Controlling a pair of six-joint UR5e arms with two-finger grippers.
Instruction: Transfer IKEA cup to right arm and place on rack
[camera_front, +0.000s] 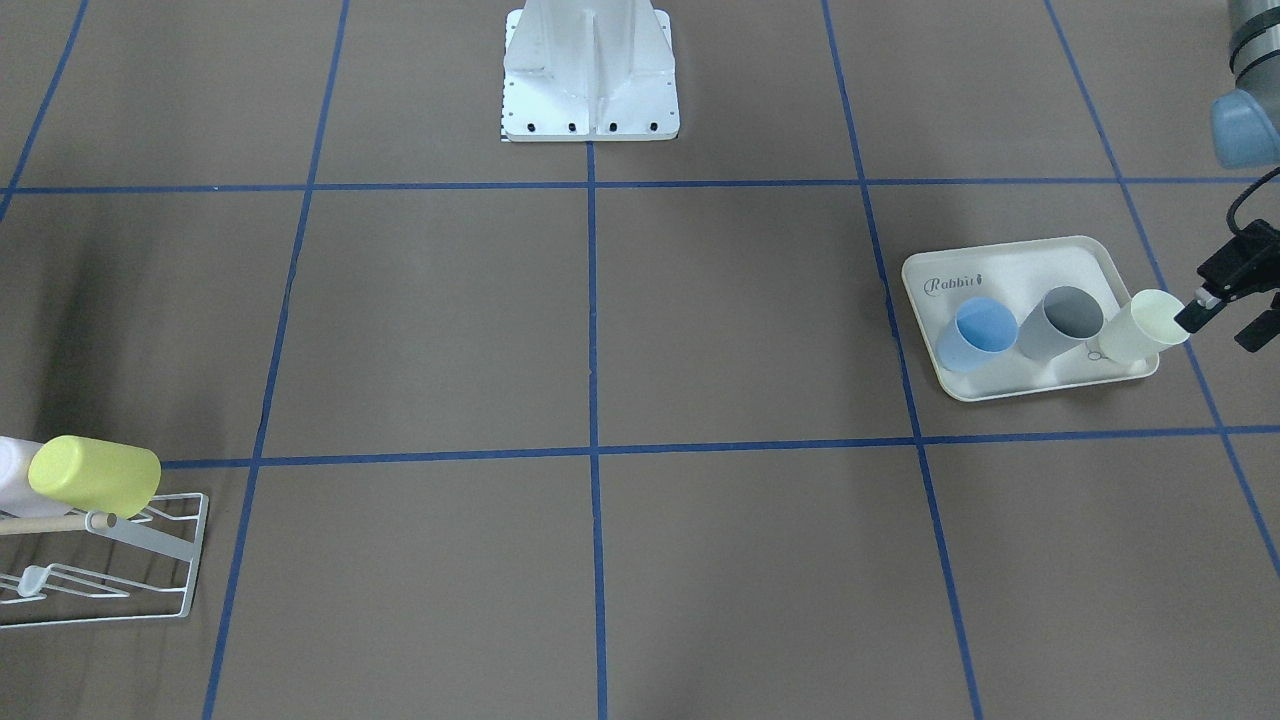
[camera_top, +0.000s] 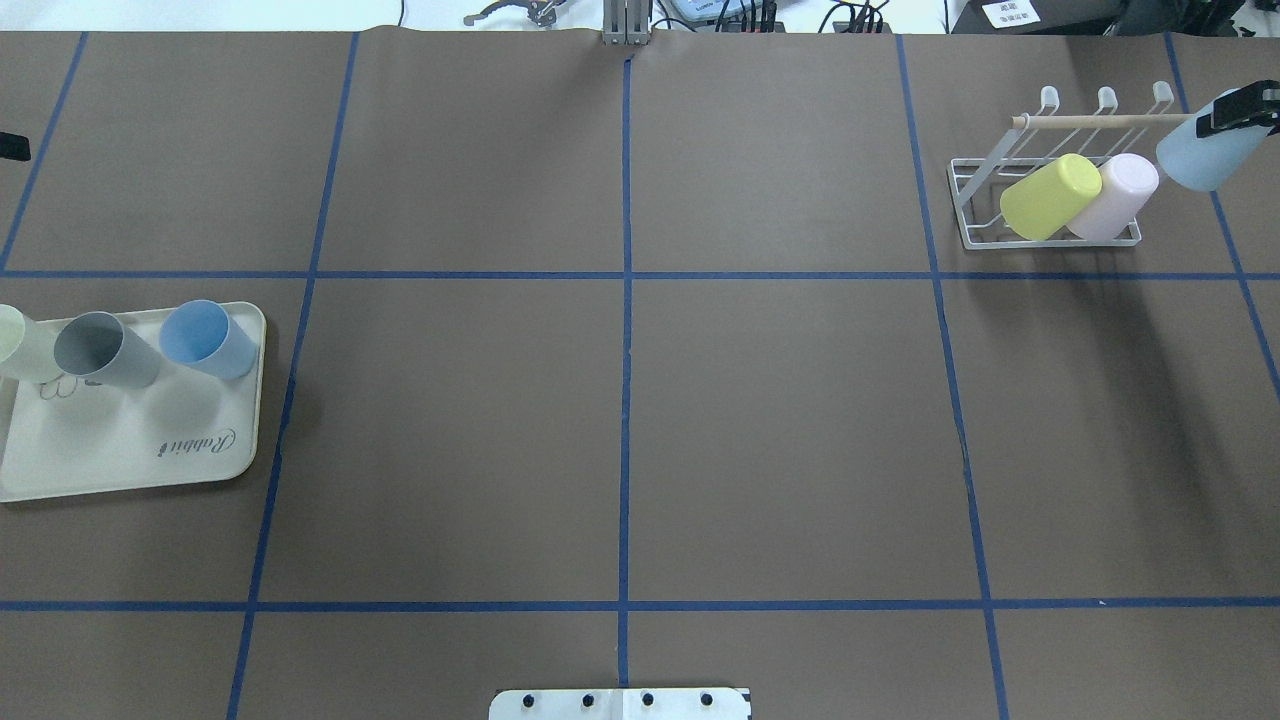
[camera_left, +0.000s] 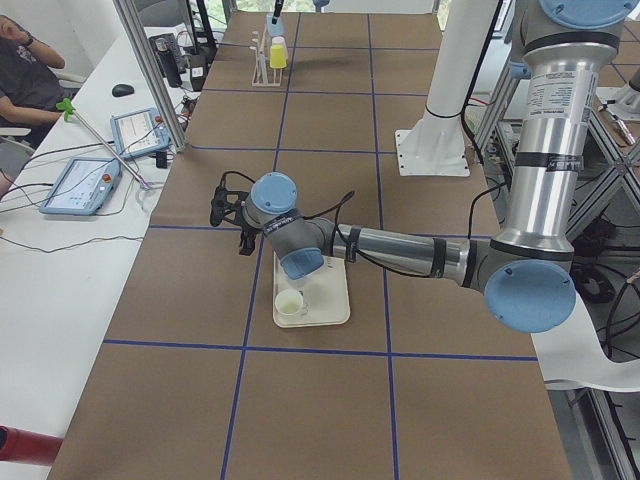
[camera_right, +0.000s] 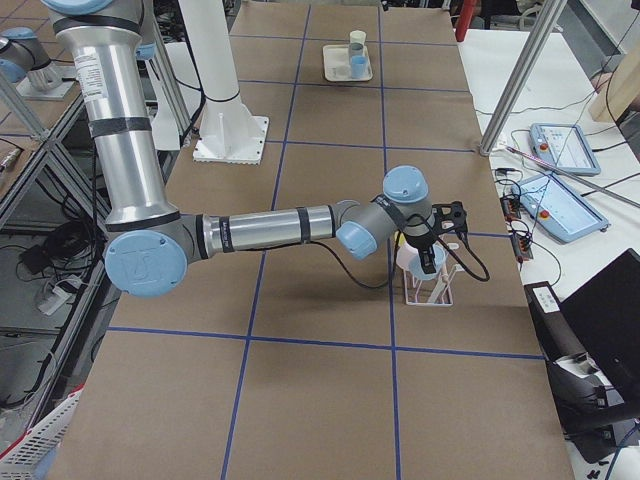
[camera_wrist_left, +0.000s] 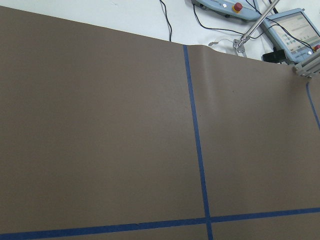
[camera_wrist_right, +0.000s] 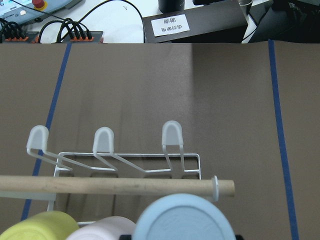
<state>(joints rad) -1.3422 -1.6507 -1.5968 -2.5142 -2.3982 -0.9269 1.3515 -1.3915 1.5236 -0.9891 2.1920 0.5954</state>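
Next, my left gripper should grab the pale yellow cup by the cup's rim (camera_front: 1182, 304), on the side away from the grey cup.
My right gripper (camera_top: 1240, 112) is shut on a light blue IKEA cup (camera_top: 1195, 155), held tilted just off the right end of the white wire rack (camera_top: 975, 200), beside its wooden dowel (camera_top: 1100, 119). In the right wrist view the cup's base (camera_wrist_right: 185, 217) fills the bottom centre, in front of the dowel (camera_wrist_right: 100, 185). A yellow-green cup (camera_top: 1050, 195) and a pink cup (camera_top: 1115, 195) lie on the rack. My left gripper (camera_front: 1228, 322) is open and holds nothing, hovering past the tray's outer side.
The cream "Rabbit" tray (camera_top: 130, 450) at the far left holds a blue cup (camera_top: 205, 338), a grey cup (camera_top: 100, 350) and a pale yellow cup (camera_top: 20, 345). The robot's white base (camera_front: 590, 70) stands at the table's middle edge. Operators' desks with pendants line the far side.
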